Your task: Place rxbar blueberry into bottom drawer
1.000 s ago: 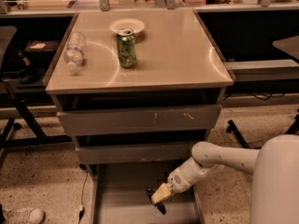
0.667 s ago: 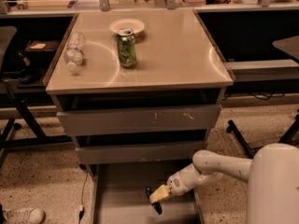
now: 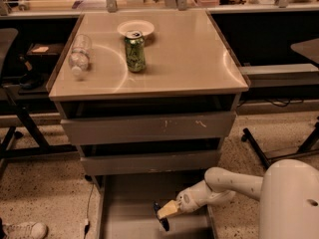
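The robot's gripper will release the rxbar blueberry on the middle of the bottom drawer's grey bottom (image 3: 156,217).
The bottom drawer (image 3: 129,218) is pulled out at the cabinet's foot, showing a wide flat grey floor. My gripper (image 3: 163,214) reaches in from the right, low over the drawer's right half. A small dark navy bar, the rxbar blueberry (image 3: 161,218), sits between its pale fingertips (image 3: 169,209), tilted with its lower end close to the drawer floor. The gripper is shut on it.
Two shallower grey drawers (image 3: 149,128) sit above. On the cabinet top (image 3: 189,54) stand a green can (image 3: 135,51), a white plate (image 3: 135,28) and a lying clear bottle (image 3: 79,55). My white arm and base (image 3: 279,198) fill the lower right. A chair base (image 3: 259,143) stands to the right.
The gripper with the bar has shifted slightly left and lower into the drawer; the arm has bent in closer.
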You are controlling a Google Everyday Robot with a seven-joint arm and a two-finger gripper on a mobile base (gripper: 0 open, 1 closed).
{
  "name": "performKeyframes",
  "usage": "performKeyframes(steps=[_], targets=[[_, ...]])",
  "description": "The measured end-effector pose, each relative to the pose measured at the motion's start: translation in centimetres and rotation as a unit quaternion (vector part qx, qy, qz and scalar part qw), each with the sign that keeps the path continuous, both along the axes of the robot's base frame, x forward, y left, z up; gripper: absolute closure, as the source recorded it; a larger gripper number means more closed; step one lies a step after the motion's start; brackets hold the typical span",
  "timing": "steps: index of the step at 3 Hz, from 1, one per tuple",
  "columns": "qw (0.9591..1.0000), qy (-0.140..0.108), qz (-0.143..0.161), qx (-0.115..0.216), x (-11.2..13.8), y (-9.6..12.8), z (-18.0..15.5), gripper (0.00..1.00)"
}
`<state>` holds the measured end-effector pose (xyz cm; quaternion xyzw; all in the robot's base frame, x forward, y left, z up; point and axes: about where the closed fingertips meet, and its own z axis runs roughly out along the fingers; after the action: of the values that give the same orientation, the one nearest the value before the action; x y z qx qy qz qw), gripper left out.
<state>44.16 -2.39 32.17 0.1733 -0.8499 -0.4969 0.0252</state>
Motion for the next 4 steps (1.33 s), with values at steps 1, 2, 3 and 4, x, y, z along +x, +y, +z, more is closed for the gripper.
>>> performKeyframes(steps=[1, 2, 3, 4], targets=[[0.9994, 0.017, -0.029, 0.007, -0.3, 0.9, -2.9, 1.00], [0.9974, 0.027, -0.067, 0.011, -0.2, 2.0, -6.2, 1.00], [0.9954, 0.026, -0.092, 0.006, 0.6, 3.0, -8.3, 1.00], [0.9933, 0.017, -0.114, -0.010, 2.2, 3.5, -9.8, 1.00]])
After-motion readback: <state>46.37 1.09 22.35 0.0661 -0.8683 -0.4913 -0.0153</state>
